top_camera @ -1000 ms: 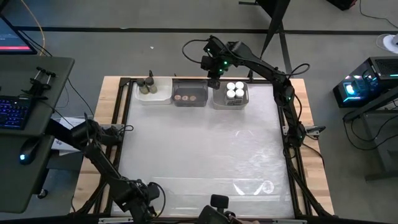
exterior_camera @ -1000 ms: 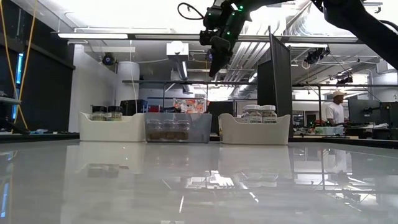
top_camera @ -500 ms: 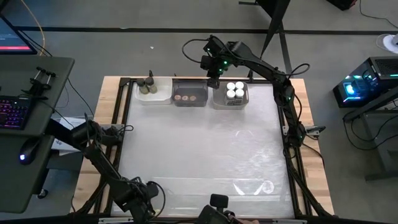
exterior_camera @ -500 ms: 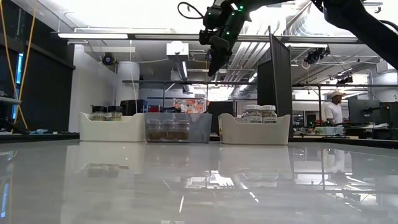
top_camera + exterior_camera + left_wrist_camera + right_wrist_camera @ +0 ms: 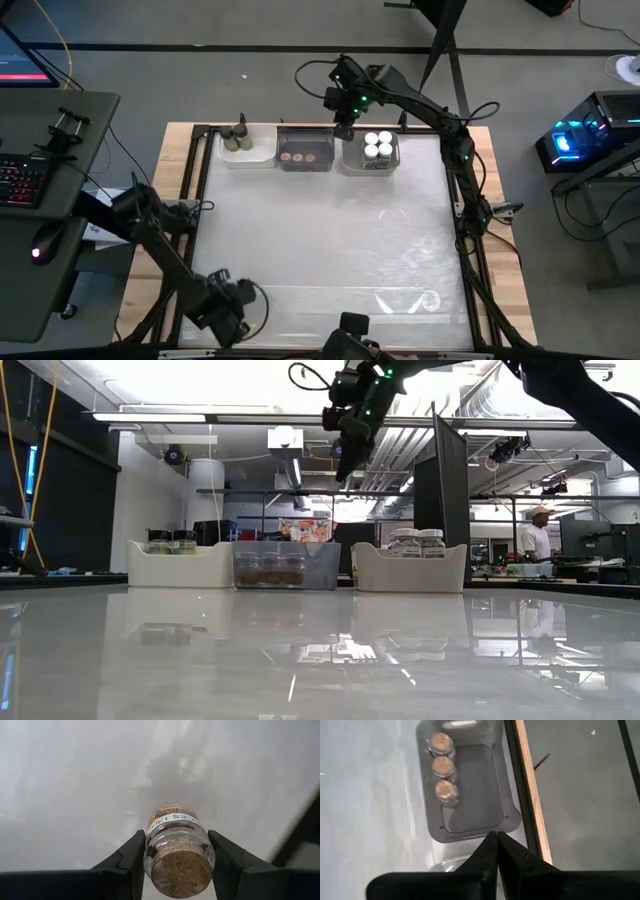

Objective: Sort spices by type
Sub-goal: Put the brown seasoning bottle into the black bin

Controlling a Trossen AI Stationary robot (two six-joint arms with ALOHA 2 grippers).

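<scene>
I will use my left gripper to set the spice jar down in the grey bin's free end (image 5: 320,156) beside the bin of white-capped jars.
My left gripper (image 5: 228,308) is near the table's near left corner, shut on a small clear spice jar (image 5: 177,845) with a brown cork cap (image 5: 181,872). My right gripper (image 5: 343,125) hangs shut high over the far edge (image 5: 342,465), above the gap between the grey bin (image 5: 305,155) and the right white bin (image 5: 375,150); it touches nothing. The grey bin holds three cork-capped jars (image 5: 442,767). The right white bin holds white-capped jars (image 5: 418,542), and the left white bin (image 5: 245,145) holds dark-capped jars (image 5: 172,541). My left gripper pinches the jar's clear body (image 5: 150,845) between its two fingers (image 5: 131,857), one on each side. The jar lies along the fingers with its cork cap toward the wrist and its labelled bottom end (image 5: 172,816) pointing away. It hangs over the table surface with a blurred shadow beyond it.
The three bins stand in a row along the far edge (image 5: 285,568). The glossy white table top (image 5: 330,240) lies between them and my left gripper. A person (image 5: 540,540) stands far off in the room behind the table.
My left arm has shifted: its gripper, holding the jar, has moved a little from the near edge toward the far edge and turned slightly. My right gripper has stayed shut above the bins.
</scene>
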